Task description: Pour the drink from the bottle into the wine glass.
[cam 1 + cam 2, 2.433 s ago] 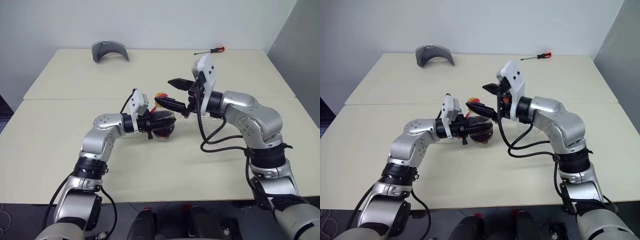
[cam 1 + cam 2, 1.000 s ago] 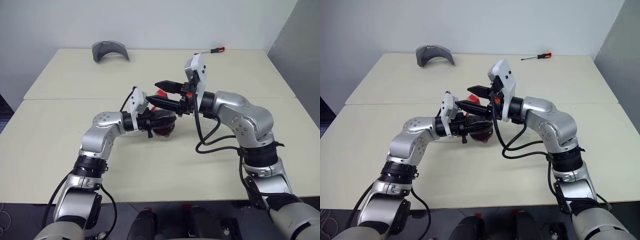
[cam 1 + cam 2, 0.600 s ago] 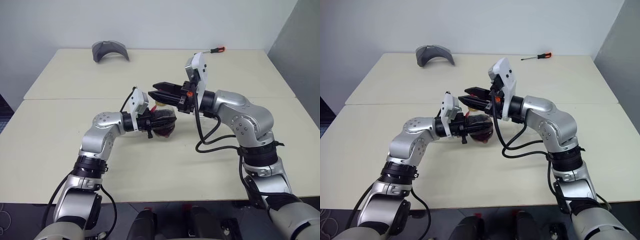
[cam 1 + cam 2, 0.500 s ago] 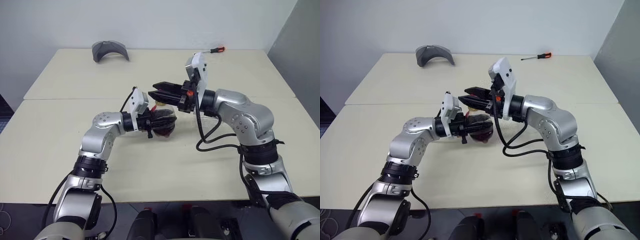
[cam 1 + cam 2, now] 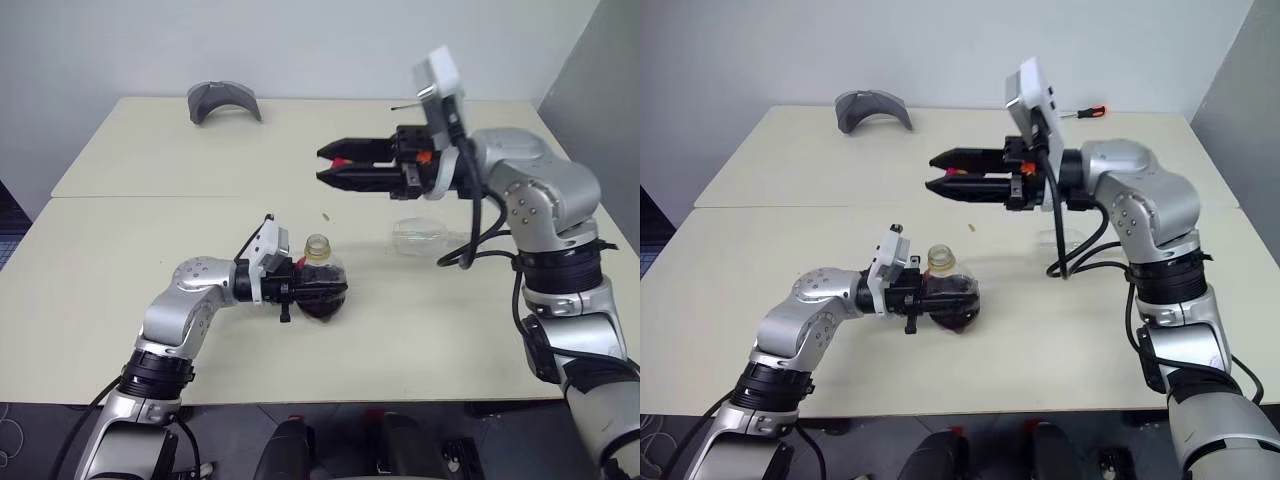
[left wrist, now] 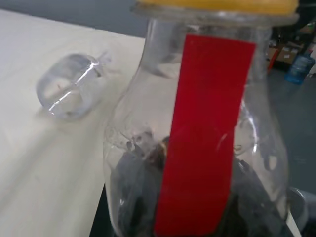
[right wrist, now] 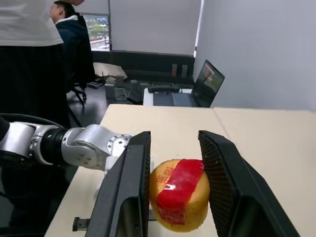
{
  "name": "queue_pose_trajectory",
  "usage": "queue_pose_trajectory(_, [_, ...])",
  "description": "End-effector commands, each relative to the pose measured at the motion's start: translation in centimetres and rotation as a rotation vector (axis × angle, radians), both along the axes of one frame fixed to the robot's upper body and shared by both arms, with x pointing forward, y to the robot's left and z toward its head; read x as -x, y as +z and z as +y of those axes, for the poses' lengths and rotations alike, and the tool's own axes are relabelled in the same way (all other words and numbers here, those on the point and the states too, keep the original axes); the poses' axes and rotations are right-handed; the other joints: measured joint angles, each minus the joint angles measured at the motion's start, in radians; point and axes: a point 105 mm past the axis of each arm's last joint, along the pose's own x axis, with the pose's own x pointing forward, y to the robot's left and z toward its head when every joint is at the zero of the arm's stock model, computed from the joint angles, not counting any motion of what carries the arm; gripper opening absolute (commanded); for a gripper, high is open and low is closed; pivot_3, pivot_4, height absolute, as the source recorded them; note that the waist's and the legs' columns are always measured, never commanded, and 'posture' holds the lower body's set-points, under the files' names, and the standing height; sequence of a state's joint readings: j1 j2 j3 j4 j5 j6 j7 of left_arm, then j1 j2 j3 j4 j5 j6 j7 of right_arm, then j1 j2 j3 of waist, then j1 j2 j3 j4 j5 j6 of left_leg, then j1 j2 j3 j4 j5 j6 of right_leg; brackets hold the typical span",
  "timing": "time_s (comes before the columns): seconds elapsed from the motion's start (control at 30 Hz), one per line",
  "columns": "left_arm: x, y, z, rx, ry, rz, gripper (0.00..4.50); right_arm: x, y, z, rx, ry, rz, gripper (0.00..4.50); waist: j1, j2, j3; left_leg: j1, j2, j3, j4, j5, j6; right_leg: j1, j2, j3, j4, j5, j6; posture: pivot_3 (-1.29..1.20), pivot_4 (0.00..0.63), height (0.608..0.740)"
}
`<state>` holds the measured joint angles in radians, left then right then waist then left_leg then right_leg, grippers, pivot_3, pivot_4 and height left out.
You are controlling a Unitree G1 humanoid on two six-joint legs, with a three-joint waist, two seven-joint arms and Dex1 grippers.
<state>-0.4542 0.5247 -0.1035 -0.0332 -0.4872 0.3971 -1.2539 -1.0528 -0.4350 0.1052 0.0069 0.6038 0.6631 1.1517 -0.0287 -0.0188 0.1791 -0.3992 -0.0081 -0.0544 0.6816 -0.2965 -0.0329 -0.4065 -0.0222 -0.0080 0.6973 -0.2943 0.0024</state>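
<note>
I should release the yellow-and-red cap with my right gripper on the table (image 5: 481, 300) in front of the stem of the wine glass.
My left gripper (image 5: 298, 290) is shut on the bottle (image 5: 320, 280), which stands upright low over the near table with its neck open. The dark drink (image 5: 323, 298) fills its bulbous base; a red label strip (image 6: 202, 133) runs down the neck. Raised above and behind the bottle, my right gripper (image 5: 322, 165) is shut on the yellow-and-red cap (image 7: 178, 195), clear of the bottle. The wine glass (image 5: 425, 236) lies on its side on the table to the bottle's right, under my right forearm, and it also shows as the clear wine glass (image 6: 71, 86) in the left wrist view.
A grey curved piece (image 5: 224, 100) sits at the table's far left. A red-handled screwdriver (image 5: 1085, 112) lies at the far edge behind my right arm. A seam (image 5: 150, 197) joins the two tabletops. One person stands and another sits beyond the table in the right wrist view.
My right gripper has risen up and to the right, taking the cap off the bottle. The left gripper has drawn the uncapped bottle back and down toward me.
</note>
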Motion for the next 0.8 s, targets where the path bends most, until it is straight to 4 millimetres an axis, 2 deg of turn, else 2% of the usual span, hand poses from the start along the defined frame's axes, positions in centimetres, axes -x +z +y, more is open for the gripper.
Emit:
queue_pose_trajectory(0.03, [0.7, 2.0, -0.6, 0.03, -0.059, -0.064, 1.03, 0.5, 0.9, -0.1, 0.008, 0.028, -0.055, 1.21, -0.001, 0.0, 0.0, 0.0, 0.0, 0.0, 0.0, 0.0, 0.0, 0.0, 0.0, 0.0, 0.0, 0.0, 0.0, 0.0, 0.15, 0.74])
queue_pose_trajectory(0.17, [0.9, 2.0, -0.5, 0.027, -0.058, -0.06, 1.03, -0.5, 1.2, -1.1, 0.013, -0.035, -0.069, 1.21, -0.001, 0.0, 0.0, 0.0, 0.0, 0.001, 0.0, 0.0, 0.0, 0.0, 0.0, 0.0, 0.0, 0.0, 0.0, 0.0, 0.15, 0.74])
queue_pose_trajectory(0.3, [1.1, 2.1, 0.0, 0.033, -0.038, -0.063, 1.03, -0.8, 0.0, -4.9, 0.02, -0.171, -0.008, 1.21, 0.005, 0.0, 0.0, -0.001, 0.0, -0.001, 0.0, 0.0, 0.0, 0.0, 0.0, 0.0, -0.001, 0.0, 0.0, 0.0, 0.15, 0.74])
queue_pose_trajectory(0.5, [1.5, 1.8, 0.2, 0.031, -0.03, -0.056, 1.03, 1.0, -4.7, -10.3, 0.069, -0.417, 0.106, 1.21, 0.012, 0.0, 0.0, -0.001, 0.0, 0.0, 0.0, 0.0, 0.001, 0.001, -0.001, 0.0, -0.001, 0.0, 0.0, 0.0, 0.15, 0.74])
queue_pose_trajectory(0.6, [0.6, 1.9, 0.1, 0.04, -0.005, -0.074, 1.03, 1.1, -7.7, -12.9, 0.029, -0.715, 0.127, 1.21, 0.018, -0.001, 0.0, 0.0, 0.0, 0.0, 0.0, -0.002, 0.004, 0.001, 0.0, 0.0, -0.001, 0.0, 0.0, 0.0, 0.15, 0.74])
queue_pose_trajectory(0.67, [0.1, 2.0, -0.2, 0.047, 0.0, -0.081, 1.03, 1.2, -9.3, -14.3, -0.077, -0.903, 0.187, 1.21, 0.019, -0.001, 0.0, 0.0, 0.001, 0.001, 0.0, -0.002, 0.004, 0.001, 0.0, 0.001, 0.0, 0.0, 0.0, 0.0, 0.15, 0.74])
queue_pose_trajectory(0.8, [-0.5, 2.2, -1.1, 0.064, -0.015, -0.091, 1.03, 3.1, -14.5, -15.8, -0.077, -1.207, 0.291, 1.21, 0.023, 0.0, -0.001, 0.0, 0.0, 0.002, 0.0, 0.0, 0.0, 0.001, 0.0, 0.002, 0.0, 0.0, 0.0, 0.0, 0.15, 0.74])
